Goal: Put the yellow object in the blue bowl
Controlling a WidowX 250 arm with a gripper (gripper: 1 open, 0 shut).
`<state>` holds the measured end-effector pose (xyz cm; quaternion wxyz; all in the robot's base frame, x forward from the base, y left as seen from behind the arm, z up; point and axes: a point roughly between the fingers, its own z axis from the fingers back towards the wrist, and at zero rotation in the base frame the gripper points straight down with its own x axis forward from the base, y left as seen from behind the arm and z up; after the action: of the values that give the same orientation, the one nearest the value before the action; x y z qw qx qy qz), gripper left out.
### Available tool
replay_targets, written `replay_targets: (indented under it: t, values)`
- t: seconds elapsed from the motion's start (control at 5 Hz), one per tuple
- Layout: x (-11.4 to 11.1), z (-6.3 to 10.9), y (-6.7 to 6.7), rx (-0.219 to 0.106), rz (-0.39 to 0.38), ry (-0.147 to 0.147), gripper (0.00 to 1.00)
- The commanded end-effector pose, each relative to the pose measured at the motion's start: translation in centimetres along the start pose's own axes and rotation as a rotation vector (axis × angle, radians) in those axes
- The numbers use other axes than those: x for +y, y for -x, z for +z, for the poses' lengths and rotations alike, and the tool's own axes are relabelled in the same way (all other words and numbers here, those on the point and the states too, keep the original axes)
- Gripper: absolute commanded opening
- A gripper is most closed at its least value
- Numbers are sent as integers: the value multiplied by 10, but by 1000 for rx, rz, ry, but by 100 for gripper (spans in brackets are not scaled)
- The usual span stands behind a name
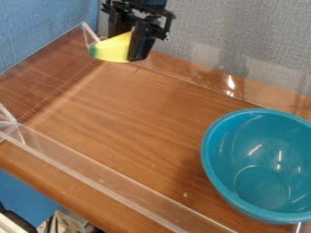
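I need to open my gripper and let the yellow object go on the middle of the blue bowl's bottom [268, 171].
A yellow object [113, 47] with a green tip hangs in the air at the table's far left corner. My black gripper [131, 41] comes down from the top edge and is shut on the yellow object, which sticks out to the left of the fingers. The blue bowl [260, 165] stands empty at the near right of the wooden table, well away from the gripper.
A clear acrylic wall [73, 168] runs around the wooden table top [122, 118]. A grey fabric backdrop hangs behind the far wall. The table's front edge drops off at the lower left.
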<state>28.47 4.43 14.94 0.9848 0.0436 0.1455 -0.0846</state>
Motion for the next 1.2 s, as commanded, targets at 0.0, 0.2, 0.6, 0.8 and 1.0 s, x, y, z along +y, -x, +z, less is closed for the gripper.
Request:
replay_targets:
  t: [0.0, 0.2, 0.6, 0.8, 1.0]
  values:
    - [-8, 26, 7, -67, 38, -16, 0]
    - [-12, 30, 6, -56, 60, -14, 0]
    - [26, 7, 20, -28, 84, -12, 0]
    - [15, 0, 13, -33, 68, -11, 0]
    - [3, 5, 11, -48, 63, -13, 0]
